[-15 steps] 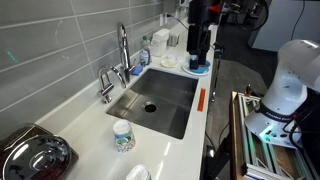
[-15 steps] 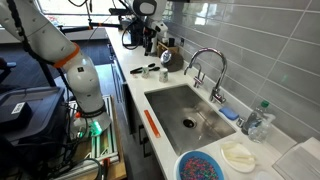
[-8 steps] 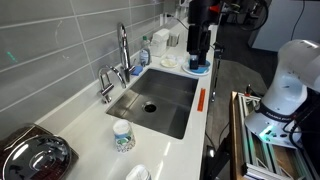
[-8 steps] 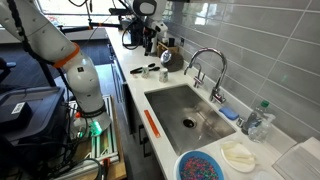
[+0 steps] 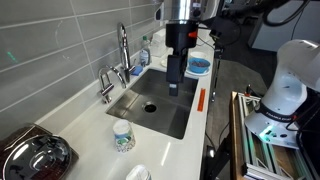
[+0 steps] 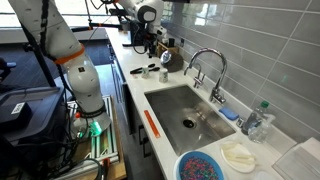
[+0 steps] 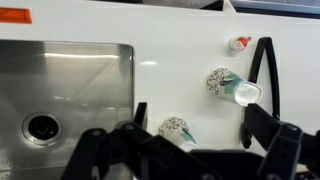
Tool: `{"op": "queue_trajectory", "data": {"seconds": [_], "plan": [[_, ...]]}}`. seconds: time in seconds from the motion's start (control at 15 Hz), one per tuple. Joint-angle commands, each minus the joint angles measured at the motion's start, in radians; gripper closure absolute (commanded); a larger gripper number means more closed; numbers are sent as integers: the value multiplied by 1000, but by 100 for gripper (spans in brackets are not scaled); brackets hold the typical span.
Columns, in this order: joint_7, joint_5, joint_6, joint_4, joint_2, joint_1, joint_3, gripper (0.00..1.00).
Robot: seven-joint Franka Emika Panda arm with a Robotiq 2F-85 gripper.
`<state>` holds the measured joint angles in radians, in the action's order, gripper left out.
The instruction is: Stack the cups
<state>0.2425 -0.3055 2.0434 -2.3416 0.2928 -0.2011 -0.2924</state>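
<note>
The top edge of the patterned cup (image 5: 121,124) (image 7: 186,141) nearest the sink is the next place my gripper should go to, and it should close there.
In the wrist view two small tapered cups are on the white counter right of the sink. One cup (image 7: 222,84) has a speckled, green-blue print and a pale white end. The other cup (image 7: 176,129) also shows print and is partly hidden by my gripper. In an exterior view a patterned cup (image 5: 122,135) stands near the front, with a plain white cup (image 5: 137,173) at the bottom edge. They are small and unclear in the far exterior view (image 6: 163,72). My gripper (image 7: 200,118) is open and empty, high above the cups. It also shows in both exterior views (image 5: 175,84) (image 6: 150,42).
The steel sink (image 5: 160,100) with a faucet (image 5: 122,50) lies mid-counter. A shiny pot lid (image 5: 35,155) sits beside the cups. A blue bowl (image 5: 198,66) stands at the far end. A small red-and-white object (image 7: 238,43) lies near the cups. An orange strip (image 5: 201,100) marks the counter's front edge.
In one exterior view the arm has swung from above the blue bowl to over the sink and looks larger. The cups have not moved.
</note>
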Motion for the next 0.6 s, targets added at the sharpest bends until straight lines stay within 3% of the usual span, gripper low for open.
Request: {"op": "queue_trajectory", "data": {"seconds": [0.0,0.07,0.13,0.33,0.53], "plan": [[-3,95,80,110,-190,-22,-32,0],[0,107,88,133,-228,-28,-32,0],[3,72,72,65,-129,-35,-14,0],[2,93,86,117,-217,-40,-16,0],[1,95,86,130,-228,-40,-16,0]]}}
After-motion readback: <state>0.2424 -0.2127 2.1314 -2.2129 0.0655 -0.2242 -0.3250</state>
